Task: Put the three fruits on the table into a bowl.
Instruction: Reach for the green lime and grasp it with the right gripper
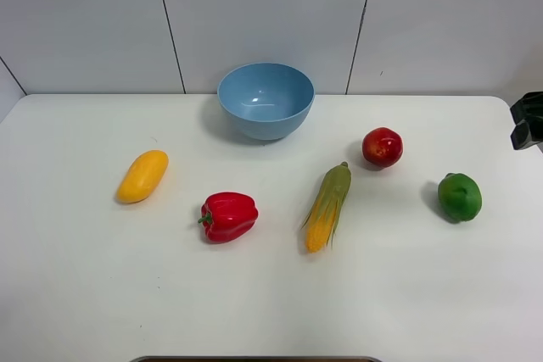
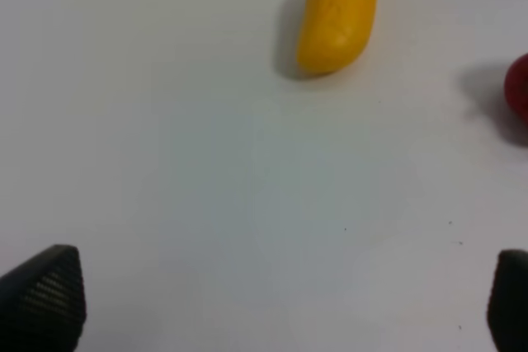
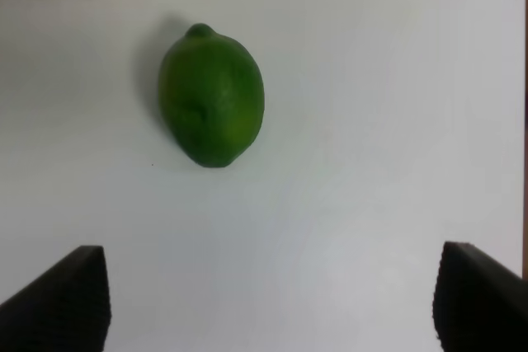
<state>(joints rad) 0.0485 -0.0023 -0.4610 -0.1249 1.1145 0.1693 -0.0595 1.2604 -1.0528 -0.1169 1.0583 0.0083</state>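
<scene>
Next, my right gripper grabs the middle of the green fruit (image 1: 460, 197) (image 3: 212, 98), since the green fruit is ahead of its open fingers.
The light-blue bowl (image 1: 265, 100) stands empty at the back middle of the white table (image 1: 254, 303). The yellow-orange mango (image 1: 142, 176) lies at the left; in the left wrist view the mango (image 2: 337, 15) is well ahead of my open, empty left gripper (image 2: 276, 302). The red apple-like fruit (image 1: 383, 147) sits right of centre. The green fruit (image 1: 460, 197) lies at the far right; in the right wrist view it (image 3: 212, 96) is ahead of my open, empty right gripper (image 3: 272, 302). Neither gripper touches anything.
A red bell pepper (image 1: 228, 216) and a corn cob (image 1: 328, 206) lie in the middle of the table between the fruits. The pepper's edge shows in the left wrist view (image 2: 519, 92). A black part of the right arm (image 1: 528, 120) shows at the right edge.
</scene>
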